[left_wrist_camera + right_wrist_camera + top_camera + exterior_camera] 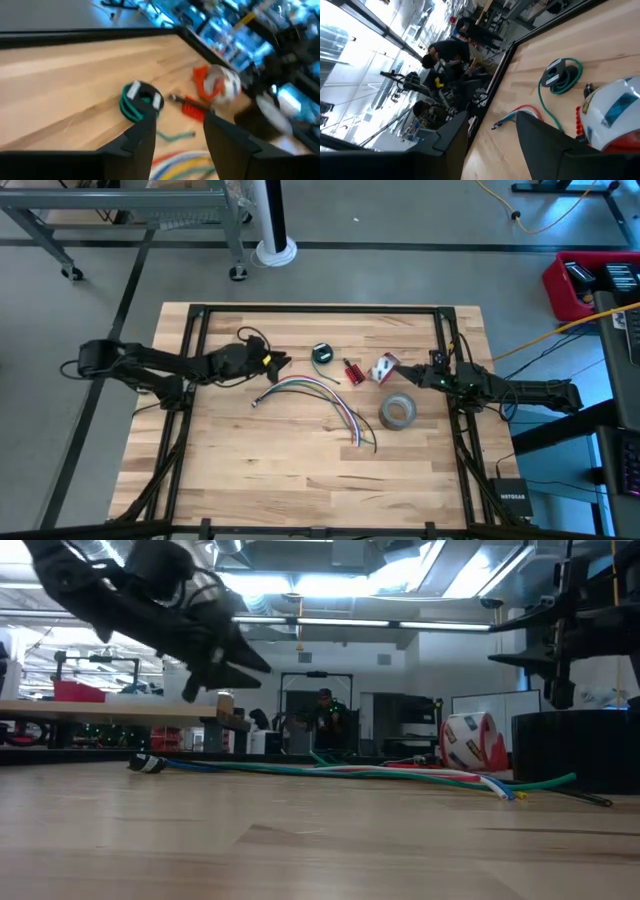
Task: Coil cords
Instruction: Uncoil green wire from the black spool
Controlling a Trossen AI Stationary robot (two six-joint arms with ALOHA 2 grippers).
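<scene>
Next, I close my left gripper on the black spool's rim (317, 358) (153, 112) to take hold of the spool with the dark green wire on it.
The cords lie on the wooden table: a multicoloured bundle (318, 392) curving from the middle toward the near right, and a small coiled dark green wire (322, 353) with a white tag (134, 91) beyond it. My left gripper (284, 363) hovers open above the table, just beyond the bundle's far end, pointing toward the green coil (140, 101); the low view shows it (245, 690) clear of the cords (350, 772). My right gripper (428, 374) waits open by the table's right side, with nothing between its fingers (540, 131).
A grey tape roll (398, 412) lies right of the bundle. A red-and-white piece (385, 367) and a small red piece (352, 370) sit between the green coil and my right gripper. A black frame (320, 308) borders the table's far side.
</scene>
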